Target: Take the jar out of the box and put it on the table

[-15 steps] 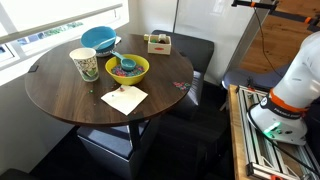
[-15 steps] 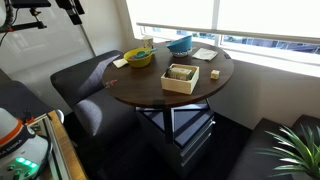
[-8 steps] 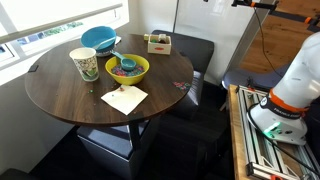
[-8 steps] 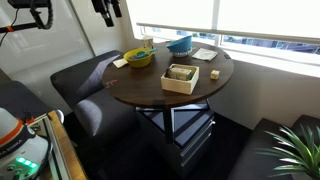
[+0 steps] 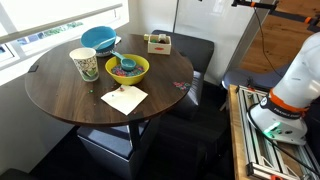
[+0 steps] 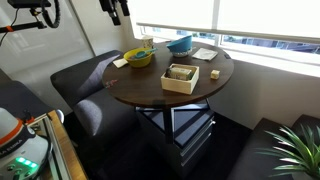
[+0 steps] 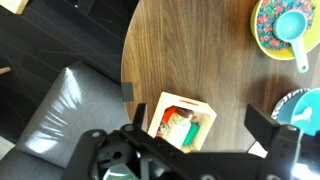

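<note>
My gripper will next move down into the cream-white box and then close on the jar's white label [image 5: 158, 38] [image 7: 173, 131], beside the green thing.
The small cream-white box [image 5: 158, 42] stands near the edge of the round dark brown table [image 5: 70, 95]. It also shows in an exterior view [image 6: 181, 78] and in the wrist view [image 7: 158, 112]. The jar [image 7: 178, 125] lies inside it, with a white label and a reddish-brown lid. My gripper [image 7: 197, 110] is open and empty, high above the table and roughly over the box. In an exterior view the gripper [image 6: 113, 8] hangs at the top edge, left of the table [image 6: 150, 88].
A yellow-green bowl [image 5: 128, 68] with a blue scoop, a blue bowl [image 5: 100, 38], a patterned cup [image 5: 85, 64] and a paper napkin [image 5: 124, 98] sit on the table. Black seats [image 6: 85, 80] surround it. A window runs behind.
My gripper has travelled along the top of the exterior view toward the table. Nothing on the table has moved.
</note>
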`<move>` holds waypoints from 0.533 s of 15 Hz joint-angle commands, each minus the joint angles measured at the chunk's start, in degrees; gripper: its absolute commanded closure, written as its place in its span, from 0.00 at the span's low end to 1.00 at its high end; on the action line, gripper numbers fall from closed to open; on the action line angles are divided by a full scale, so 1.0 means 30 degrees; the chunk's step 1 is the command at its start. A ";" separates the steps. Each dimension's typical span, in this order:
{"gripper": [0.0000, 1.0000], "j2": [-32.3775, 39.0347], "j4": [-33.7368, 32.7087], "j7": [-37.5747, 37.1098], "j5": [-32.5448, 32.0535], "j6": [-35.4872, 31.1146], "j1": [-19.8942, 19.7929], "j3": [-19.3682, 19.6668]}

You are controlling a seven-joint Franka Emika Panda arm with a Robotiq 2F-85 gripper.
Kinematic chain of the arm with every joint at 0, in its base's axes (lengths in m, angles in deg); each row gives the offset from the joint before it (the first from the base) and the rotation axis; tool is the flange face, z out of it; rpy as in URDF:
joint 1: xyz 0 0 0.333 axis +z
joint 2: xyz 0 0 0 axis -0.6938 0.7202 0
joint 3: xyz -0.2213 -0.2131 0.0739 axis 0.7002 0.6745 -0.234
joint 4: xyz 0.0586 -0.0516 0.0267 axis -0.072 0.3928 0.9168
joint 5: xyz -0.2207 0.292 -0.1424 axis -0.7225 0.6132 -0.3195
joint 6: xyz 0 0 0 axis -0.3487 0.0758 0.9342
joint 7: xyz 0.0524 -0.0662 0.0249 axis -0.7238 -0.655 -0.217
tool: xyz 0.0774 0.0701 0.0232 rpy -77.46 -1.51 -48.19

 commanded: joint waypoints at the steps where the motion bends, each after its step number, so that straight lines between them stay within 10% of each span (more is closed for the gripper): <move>1: 0.00 0.2083 -0.0452 -0.1699 -0.0203 -0.3546 -0.0257 -0.0235; 8: 0.00 0.6845 -0.2596 -0.3081 -0.4260 -0.5894 0.0013 0.0398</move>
